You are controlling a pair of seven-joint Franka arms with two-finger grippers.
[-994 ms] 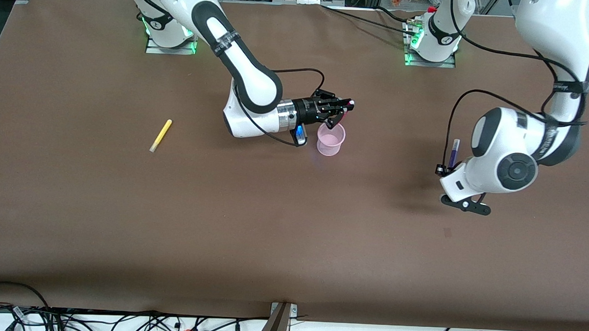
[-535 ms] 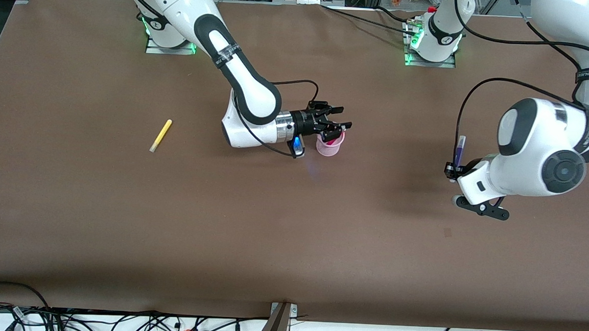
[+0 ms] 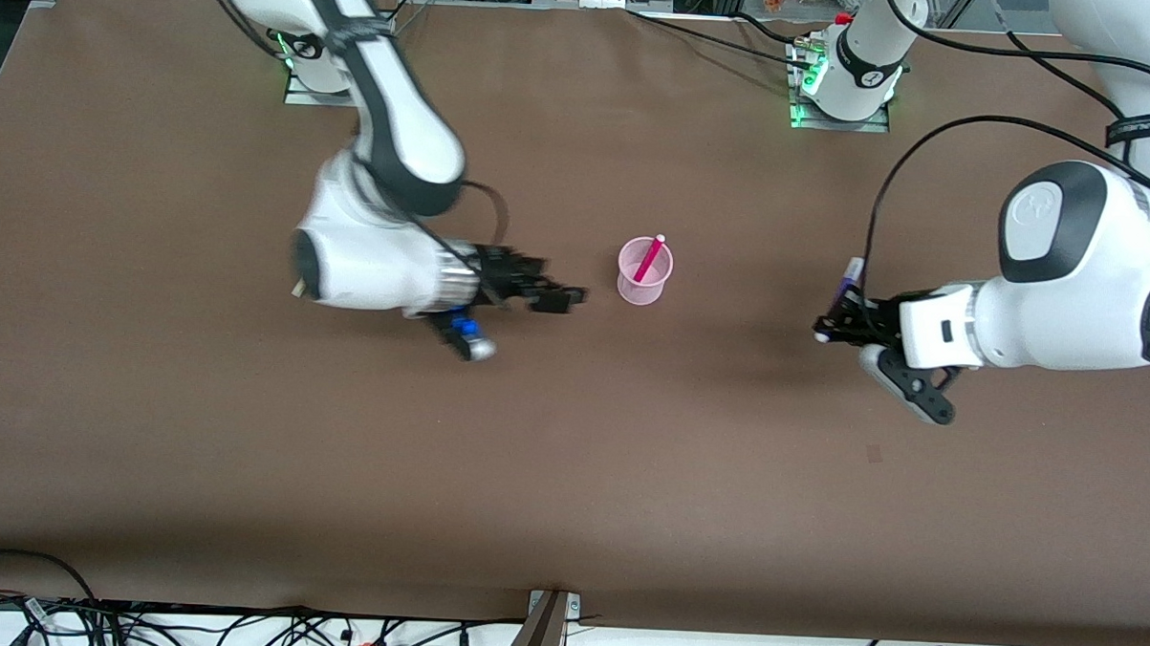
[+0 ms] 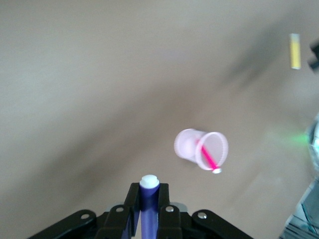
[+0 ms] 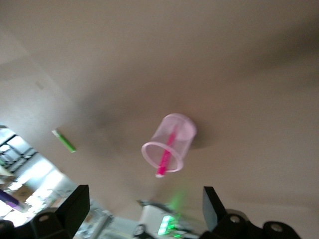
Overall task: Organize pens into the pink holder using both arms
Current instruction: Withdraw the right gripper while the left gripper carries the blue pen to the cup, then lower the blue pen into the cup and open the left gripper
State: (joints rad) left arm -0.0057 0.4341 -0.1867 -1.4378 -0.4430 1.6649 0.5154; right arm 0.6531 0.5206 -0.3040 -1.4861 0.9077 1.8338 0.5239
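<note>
The robot's left gripper should release the dark purple pen, now clamped between its fingers, inside the pink holder [image 3: 632, 264] [image 4: 214, 146], beside the magenta pen.
The pink holder [image 3: 644, 278] stands mid-table with the magenta pen [image 3: 649, 259] leaning inside it. My right gripper [image 3: 561, 299] is open and empty, beside the holder toward the right arm's end; in the right wrist view [image 5: 144, 209] its jaws stand wide apart. My left gripper [image 3: 838, 315] is shut on the dark purple pen [image 3: 850, 275], toward the left arm's end from the holder; the left wrist view [image 4: 149, 191] shows the pen [image 4: 148, 211] clamped between the fingers. The yellow pen [image 4: 295, 51] and the green pen [image 5: 64, 141] lie on the table.
The brown table [image 3: 570, 476] is bare nearer the front camera. The arm bases [image 3: 837, 79] stand along its farther edge. The right arm's forearm [image 3: 367, 258] hides most of the yellow pen in the front view. Cables hang at the front edge.
My right gripper opened, left the magenta pen in the holder and drew back toward the right arm's end. My left gripper swung the purple pen closer to the holder.
</note>
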